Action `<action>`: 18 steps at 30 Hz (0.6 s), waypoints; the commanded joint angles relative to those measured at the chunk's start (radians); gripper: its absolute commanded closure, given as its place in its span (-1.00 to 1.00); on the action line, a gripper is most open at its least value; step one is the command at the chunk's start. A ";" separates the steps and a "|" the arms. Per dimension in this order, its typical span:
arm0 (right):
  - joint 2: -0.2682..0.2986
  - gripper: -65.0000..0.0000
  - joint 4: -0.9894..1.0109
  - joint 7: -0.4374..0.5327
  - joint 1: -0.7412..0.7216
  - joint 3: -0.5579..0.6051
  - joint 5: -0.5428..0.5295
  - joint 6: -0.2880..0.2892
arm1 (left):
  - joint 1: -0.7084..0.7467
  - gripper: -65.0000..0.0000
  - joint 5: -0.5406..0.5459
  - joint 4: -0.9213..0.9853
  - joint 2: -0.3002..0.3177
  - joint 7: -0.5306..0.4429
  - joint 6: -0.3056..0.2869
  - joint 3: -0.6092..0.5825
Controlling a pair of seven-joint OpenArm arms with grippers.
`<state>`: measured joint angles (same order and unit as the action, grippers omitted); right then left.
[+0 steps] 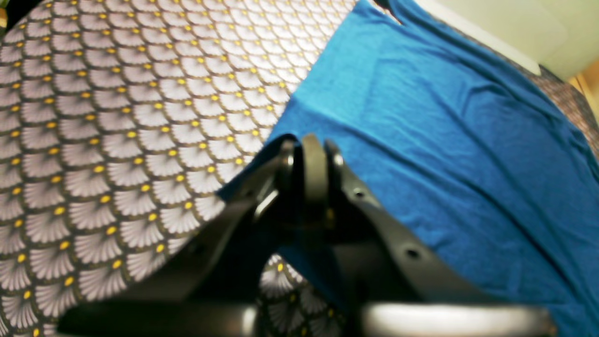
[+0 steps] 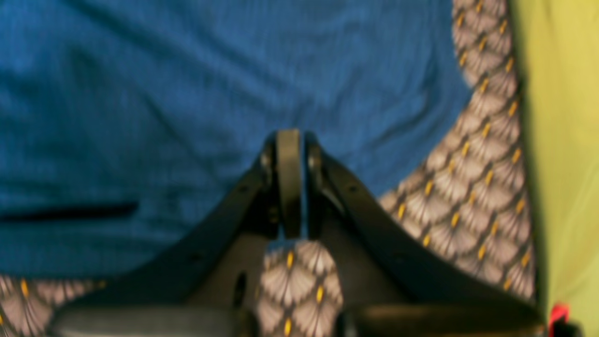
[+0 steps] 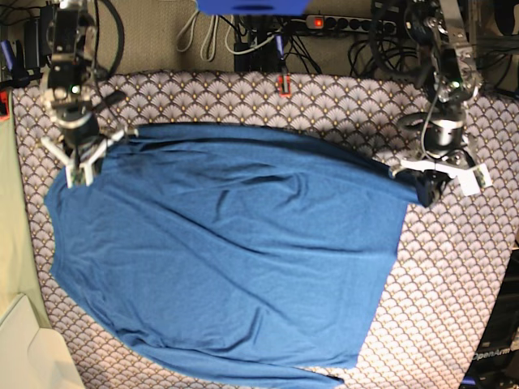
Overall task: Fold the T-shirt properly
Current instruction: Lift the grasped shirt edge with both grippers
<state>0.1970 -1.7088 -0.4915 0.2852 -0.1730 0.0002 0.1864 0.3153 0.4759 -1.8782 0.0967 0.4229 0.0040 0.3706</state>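
The T-shirt is lying flat under the closed fingers of my right gripper, so that gripper should open, reach down and pinch the T-shirt's near edge (image 3: 116,149) before both grippers fold.
The blue T-shirt (image 3: 227,251) lies spread wide on the grey scallop-patterned tablecloth (image 3: 454,267), wrinkled, its near edge held by the left arm only. My left gripper (image 3: 428,180) is at the shirt's left near corner. In the left wrist view this gripper (image 1: 312,149) is shut, with the edge of the T-shirt (image 1: 444,154) pinched and lifted at its tips. My right gripper (image 3: 81,164) is at the right near corner. The right wrist view shows this gripper (image 2: 290,140) shut above the T-shirt (image 2: 187,93), holding nothing, and cloth shows beneath it.
Cables and a power strip (image 3: 349,23) run behind the table's near edge. A small red and black object (image 3: 284,83) lies on the tablecloth at the near side. A pale green surface (image 3: 15,243) and a white box (image 3: 32,356) border the table's right side.
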 commanded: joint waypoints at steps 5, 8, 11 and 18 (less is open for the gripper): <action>-0.012 1.00 -0.021 0.021 0.022 -0.007 -0.001 -0.008 | -0.002 0.99 0.007 -0.019 0.007 -0.026 -0.005 0.005; -0.015 0.85 -0.033 0.021 0.038 -0.007 -0.001 -0.008 | -0.002 0.99 0.007 -0.019 0.007 -0.026 -0.005 0.005; -0.015 0.59 -0.058 0.021 0.055 -0.007 0.001 -0.008 | -0.002 0.99 0.007 -0.019 0.007 -0.026 -0.005 0.003; -0.018 -0.12 -0.101 0.021 0.067 -0.006 0.001 -0.008 | 0.009 0.99 0.007 -0.019 0.007 -0.026 -0.005 0.003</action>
<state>0.1719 -1.7897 -0.4885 0.3527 -0.1745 0.0025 0.1864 0.3275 0.4767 -1.8782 0.0971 0.4229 0.0044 0.3710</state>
